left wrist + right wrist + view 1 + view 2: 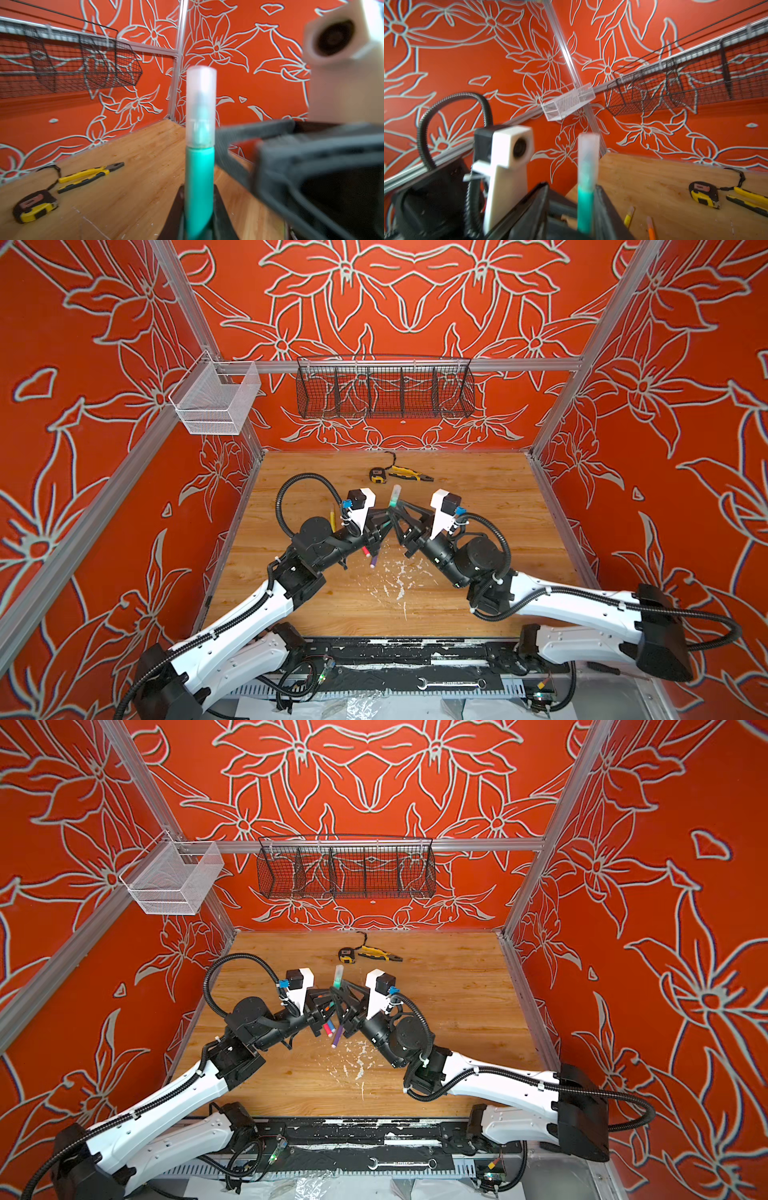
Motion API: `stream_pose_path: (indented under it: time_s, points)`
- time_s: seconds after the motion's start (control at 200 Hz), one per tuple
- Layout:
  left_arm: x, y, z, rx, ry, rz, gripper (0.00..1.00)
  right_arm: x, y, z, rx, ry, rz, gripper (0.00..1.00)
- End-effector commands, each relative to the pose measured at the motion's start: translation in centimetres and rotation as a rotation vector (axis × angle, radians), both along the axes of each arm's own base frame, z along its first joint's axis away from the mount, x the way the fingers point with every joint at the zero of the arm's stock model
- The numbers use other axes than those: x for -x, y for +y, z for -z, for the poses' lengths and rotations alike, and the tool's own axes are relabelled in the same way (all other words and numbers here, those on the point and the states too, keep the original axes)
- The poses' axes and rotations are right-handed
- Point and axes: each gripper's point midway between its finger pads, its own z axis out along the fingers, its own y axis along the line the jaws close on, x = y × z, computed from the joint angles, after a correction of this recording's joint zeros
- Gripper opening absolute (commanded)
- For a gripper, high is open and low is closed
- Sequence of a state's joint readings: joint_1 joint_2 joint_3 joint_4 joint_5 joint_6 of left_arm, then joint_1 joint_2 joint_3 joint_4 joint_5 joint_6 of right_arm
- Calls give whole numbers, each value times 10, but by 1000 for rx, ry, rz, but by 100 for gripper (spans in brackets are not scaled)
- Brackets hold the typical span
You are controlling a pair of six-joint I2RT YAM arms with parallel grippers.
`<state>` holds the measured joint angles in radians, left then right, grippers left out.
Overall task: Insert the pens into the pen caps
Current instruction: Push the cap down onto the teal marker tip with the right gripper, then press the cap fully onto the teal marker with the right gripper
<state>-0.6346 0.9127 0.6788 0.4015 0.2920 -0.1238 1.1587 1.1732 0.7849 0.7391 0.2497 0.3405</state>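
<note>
The clear pen cap sits only on the green pen's narrow tip, so my right gripper will take the cap (396,489) from the side and press it on.
A green pen (392,502) (337,982) stands upright above the table's middle, with a clear pen cap (396,490) (201,104) seated over its upper end. My left gripper (384,519) (199,207) is shut on the pen's lower barrel (200,187). My right gripper (397,508) (572,187) is open around the same pen (585,207): one finger lies against it, the other stands well off. Red (365,551) and purple (374,561) pens lie under the left wrist, with a blue pen (331,1027) beside them. Yellow (628,217) and orange (651,228) pens lie on the wood.
A tape measure (378,475) and yellow-and-black pliers (409,474) lie near the back wall. A black wire basket (384,389) and a white mesh basket (216,400) hang on the rail. White flecks (395,576) dot the wooden table (478,497). A wrench (451,684) lies at the front.
</note>
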Motion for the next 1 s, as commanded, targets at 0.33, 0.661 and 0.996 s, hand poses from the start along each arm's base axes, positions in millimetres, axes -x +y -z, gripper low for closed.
stream_pose_path:
  time_s: [0.33, 0.661, 0.996]
  points:
    - [30, -15, -25, -3, -166, 177, 0, 10, -40, -46, 102, -62, 85, 60]
    - [42, -20, -22, -23, -200, 247, 0, 0, -31, -63, 144, -83, 122, 55]
    - [41, -20, -22, -27, -203, 245, 0, -2, -16, -57, 148, -65, 72, 19]
